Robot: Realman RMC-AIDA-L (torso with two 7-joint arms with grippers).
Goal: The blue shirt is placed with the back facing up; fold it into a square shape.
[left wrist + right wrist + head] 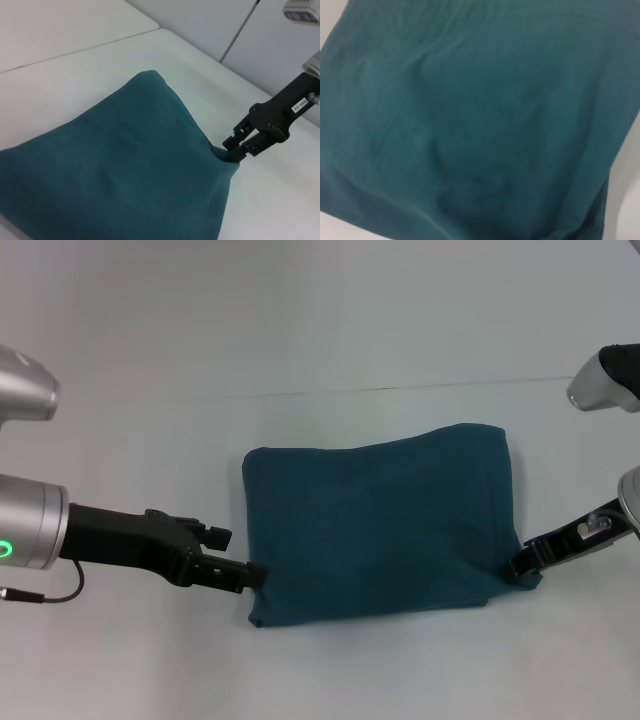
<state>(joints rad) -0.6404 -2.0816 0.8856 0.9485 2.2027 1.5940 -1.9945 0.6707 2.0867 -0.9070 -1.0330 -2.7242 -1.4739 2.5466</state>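
Note:
Next, my right gripper opens and takes that corner's tip [532, 582] again to pull it flat, as the blue shirt's near edge has a notch beside the shirt's bunched corner.
The blue shirt [380, 530] lies folded into a rough rectangle in the middle of the white table, plain side up. My left gripper [257, 577] reaches in low from the left and is open at the shirt's near left edge. My right gripper [518, 568] comes from the right and pinches the near right corner. The left wrist view shows the shirt [110, 175] with the right gripper [232, 154] closed on its corner. Teal fabric of the shirt [480, 120] fills the right wrist view, with no fingers showing.
The white table [330, 320] spreads around the shirt, with a thin seam running across it behind the cloth. Silver arm housings sit at the left and right borders of the head view.

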